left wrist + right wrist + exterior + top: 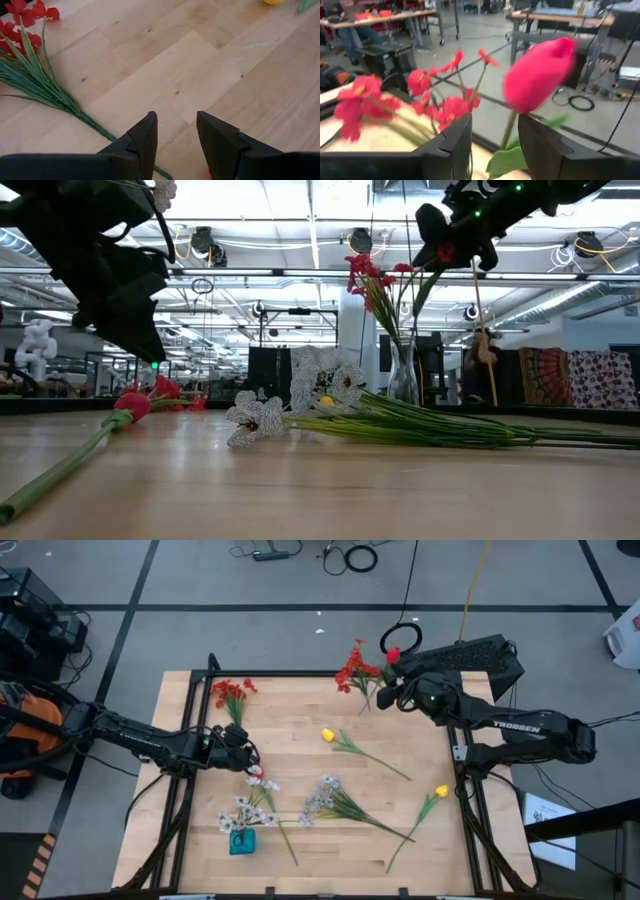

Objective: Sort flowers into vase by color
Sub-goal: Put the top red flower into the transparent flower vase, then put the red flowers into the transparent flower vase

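I move my left gripper to the lying red cluster next and close it on its green stems (237,718) (74,107), where the leaves meet below the blossoms.
A clear glass vase (403,375) at the table's far edge holds red clusters (352,670). My right gripper (495,120) hovers beside it, open. The thin stem of a red tulip (537,75) rises through the gap between its fingers, with the bud above the fingertips. My left gripper (176,117) stands open over bare wood at the table's left, beside a red cluster (230,692) lying flat. Two yellow tulips (327,735) (441,792) and white sprays (325,795) lie on the table. A small teal vase (242,840) holds white blossoms. My right gripper has the red tulip's stem (509,132) running up through its gap, close to one finger (535,140). Whether the finger touches the stem, I cannot tell. The fingers point about level toward the table's far left, and the tulip stands upright.
Another red tulip (133,405) lies on the wood near my left gripper, its stalk running toward the near edge. A black frame (190,720) borders the tabletop. Bare wood lies between the flowers at the middle and far left.
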`<action>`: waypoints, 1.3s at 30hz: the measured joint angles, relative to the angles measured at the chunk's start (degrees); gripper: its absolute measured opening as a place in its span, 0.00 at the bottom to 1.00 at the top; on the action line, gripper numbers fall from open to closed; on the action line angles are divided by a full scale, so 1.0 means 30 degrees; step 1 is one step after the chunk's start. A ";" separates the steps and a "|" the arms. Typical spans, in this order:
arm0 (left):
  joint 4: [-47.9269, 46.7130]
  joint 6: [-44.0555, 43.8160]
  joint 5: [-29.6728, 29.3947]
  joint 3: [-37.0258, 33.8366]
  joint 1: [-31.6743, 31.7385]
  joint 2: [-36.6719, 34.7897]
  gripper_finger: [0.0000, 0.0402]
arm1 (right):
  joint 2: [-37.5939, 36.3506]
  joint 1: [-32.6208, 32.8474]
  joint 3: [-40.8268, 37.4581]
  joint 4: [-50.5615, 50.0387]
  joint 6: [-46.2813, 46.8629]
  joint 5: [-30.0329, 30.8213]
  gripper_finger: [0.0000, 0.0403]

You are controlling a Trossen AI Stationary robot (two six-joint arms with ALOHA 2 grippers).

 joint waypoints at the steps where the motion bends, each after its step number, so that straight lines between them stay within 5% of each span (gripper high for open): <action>1: 0.0000 -0.0166 0.0000 0.0000 0.0003 0.0000 0.36 | 0.0002 -0.0007 0.0000 -0.0154 0.0127 -0.0107 0.38; 13: -0.0015 -0.0415 0.0146 0.0000 0.0003 0.0000 0.36 | -0.1447 -0.0007 0.1326 -0.2134 -0.0431 -0.0945 0.37; 21: -0.0022 -0.0415 0.0211 0.0000 0.0003 0.0000 0.36 | -0.3138 -0.0007 0.4680 -1.2287 0.3861 -0.1257 0.37; 24: -0.0016 -0.0422 0.0211 0.0000 0.0003 0.0000 0.36 | -0.3615 -0.0006 0.5149 -1.6032 0.6515 -0.2978 0.37; 29: -0.0015 -0.0975 -0.0082 0.0000 0.0003 0.0000 0.36 | -0.4574 0.1304 0.3507 -1.8509 0.9667 -0.4017 0.37; 39: -0.0007 -0.2929 -0.0871 0.0000 0.0850 0.0000 0.36 | -0.6400 0.4931 -0.2864 -1.6382 1.4319 -0.4036 0.37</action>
